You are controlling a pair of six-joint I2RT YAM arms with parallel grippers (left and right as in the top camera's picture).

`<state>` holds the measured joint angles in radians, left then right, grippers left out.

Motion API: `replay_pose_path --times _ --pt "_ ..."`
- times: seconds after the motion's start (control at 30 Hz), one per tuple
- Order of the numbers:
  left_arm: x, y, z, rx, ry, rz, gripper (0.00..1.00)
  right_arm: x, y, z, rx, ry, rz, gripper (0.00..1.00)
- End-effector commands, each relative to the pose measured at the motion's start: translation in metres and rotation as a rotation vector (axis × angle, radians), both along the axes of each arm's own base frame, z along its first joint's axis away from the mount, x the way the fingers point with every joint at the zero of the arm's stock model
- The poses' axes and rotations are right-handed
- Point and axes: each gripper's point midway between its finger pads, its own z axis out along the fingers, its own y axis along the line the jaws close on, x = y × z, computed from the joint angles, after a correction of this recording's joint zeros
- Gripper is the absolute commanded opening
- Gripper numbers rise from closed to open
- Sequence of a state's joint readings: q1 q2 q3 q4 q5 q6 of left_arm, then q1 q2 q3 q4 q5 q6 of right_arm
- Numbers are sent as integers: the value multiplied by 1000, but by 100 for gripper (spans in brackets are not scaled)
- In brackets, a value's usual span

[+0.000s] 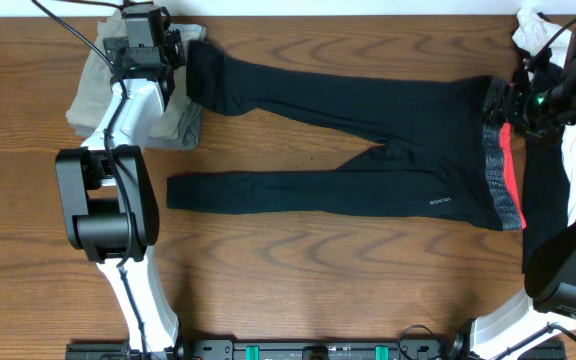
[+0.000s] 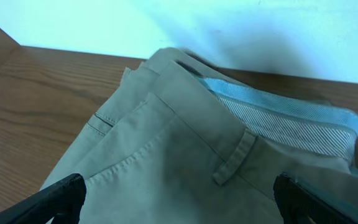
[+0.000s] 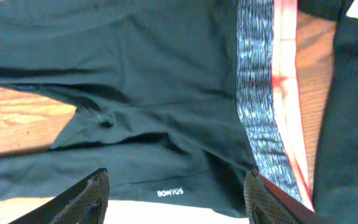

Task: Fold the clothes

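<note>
The robot's left gripper needs to next go to the loose end of the near leg [image 1: 173, 193] of the black leggings and close there.
The clothes, long black leggings [image 1: 368, 110], lie spread flat across the table. Both legs run left, and the red-and-grey waistband [image 1: 503, 170] is at the right. My left gripper [image 1: 153, 45] hovers at the far left by the end of the upper leg. In the left wrist view it [image 2: 179, 199] is open over folded khaki fabric, its fingers [image 2: 61, 196] wide apart and empty. My right gripper [image 1: 498, 100] is by the top of the waistband. In the right wrist view it [image 3: 176, 199] stands open above the leggings [image 3: 135, 93], near the white logo [image 3: 169, 192] and the waistband [image 3: 260, 93].
Folded khaki trousers [image 1: 93, 90] lie at the back left under my left arm, and fill the left wrist view [image 2: 185, 143]. A white T-shirt [image 1: 533, 30] is bunched in the back right corner. The arm bases stand at the front left and front right.
</note>
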<state>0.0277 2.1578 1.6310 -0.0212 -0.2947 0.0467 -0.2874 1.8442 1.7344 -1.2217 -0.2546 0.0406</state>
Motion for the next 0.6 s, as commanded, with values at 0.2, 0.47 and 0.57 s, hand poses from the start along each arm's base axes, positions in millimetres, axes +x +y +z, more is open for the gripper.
replay_pose_path --times 0.2,0.47,0.57 --pt "-36 -34 46 -103 66 -108 98 33 -3 18 -46 -148 12 69" --pt "-92 -78 114 -265 84 -304 98 64 -41 -7 -224 -177 8 82" --pt "-106 -81 123 -276 99 -313 98 78 -54 -31 -262 -172 40 86"
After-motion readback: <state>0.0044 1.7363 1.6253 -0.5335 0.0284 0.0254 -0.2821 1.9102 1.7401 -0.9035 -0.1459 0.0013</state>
